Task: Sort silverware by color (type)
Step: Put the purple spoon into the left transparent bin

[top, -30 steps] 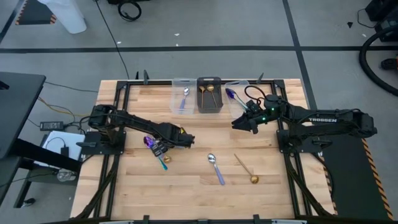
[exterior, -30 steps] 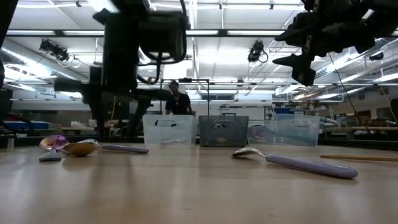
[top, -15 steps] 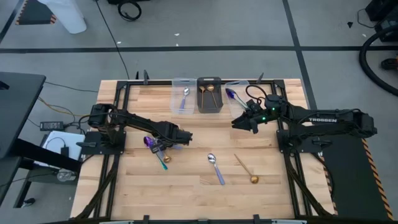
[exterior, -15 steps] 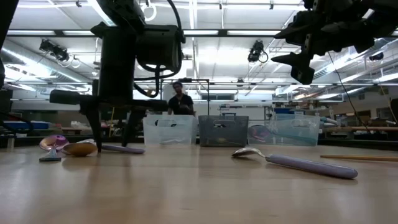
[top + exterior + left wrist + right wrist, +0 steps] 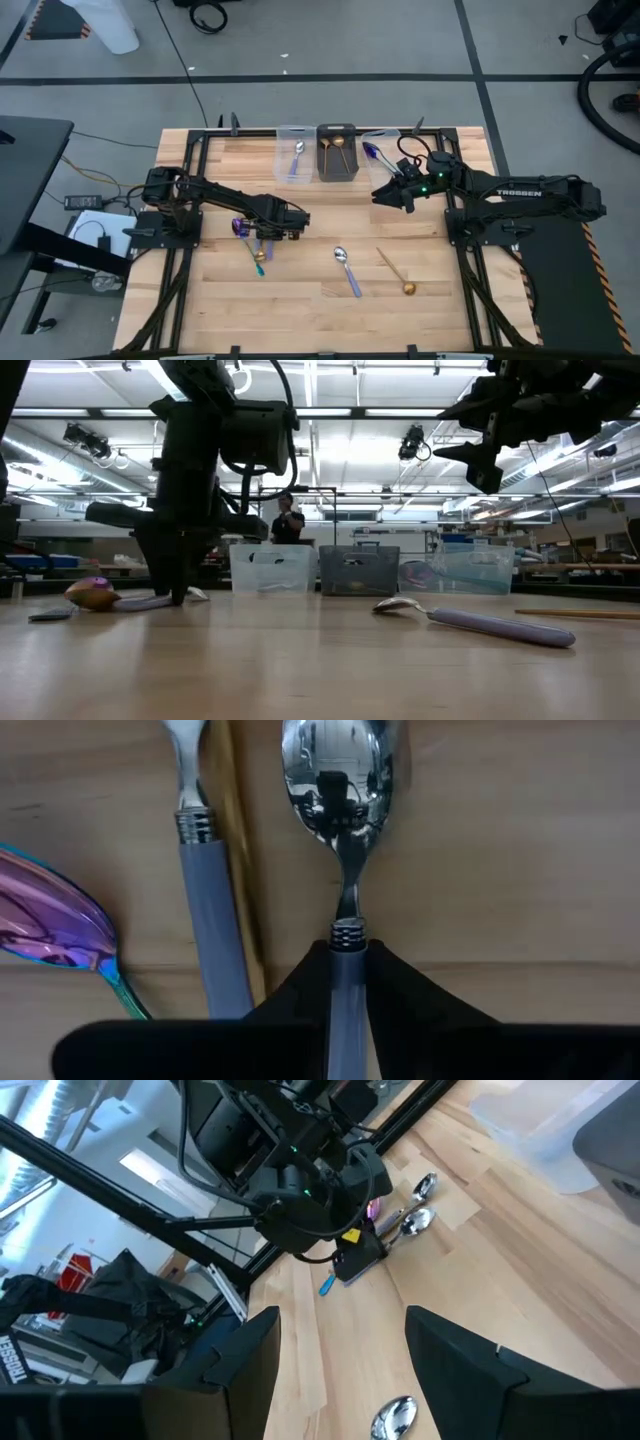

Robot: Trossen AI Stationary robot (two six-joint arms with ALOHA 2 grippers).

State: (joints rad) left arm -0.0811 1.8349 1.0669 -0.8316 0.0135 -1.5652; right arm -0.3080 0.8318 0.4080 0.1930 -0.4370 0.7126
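Observation:
The robot's left gripper is holding the grey handle of the silver spoon too far back from the bowl, so it should open and take the spoon's thin neck [image 5: 350, 880] before lifting.
A cluster of spoons lies on the table's left half under my left gripper [image 5: 264, 234]: a silver spoon with a grey handle [image 5: 337, 780], a second grey-handled spoon [image 5: 205, 920], a gold handle [image 5: 238, 870] and a rainbow spoon [image 5: 45, 925]. My left gripper [image 5: 347, 948] stands down at the table, shut on the silver spoon. Farther right lie a silver spoon [image 5: 347, 270] and a gold spoon [image 5: 397, 272]. My right gripper [image 5: 382, 194] hovers open above the table in front of the bins, holding nothing. My left gripper pinches the silver spoon's grey handle [image 5: 347, 975] between its two fingers, just behind the ringed collar at the neck. The fingers come from above, pointing down, one on either side of the handle. The spoon lies flat on the table, bowl up.
At the far edge stand a clear bin [image 5: 293, 155] with a silver spoon, a dark bin [image 5: 336, 152] with gold spoons, and a clear bin [image 5: 378, 150] with a rainbow spoon. A person [image 5: 287, 525] stands in the room beyond.
My left gripper has come down onto the spoon cluster, drifting a little toward the table's left edge, and has shut on the silver spoon's handle. The spoons in the cluster have shifted slightly on the table.

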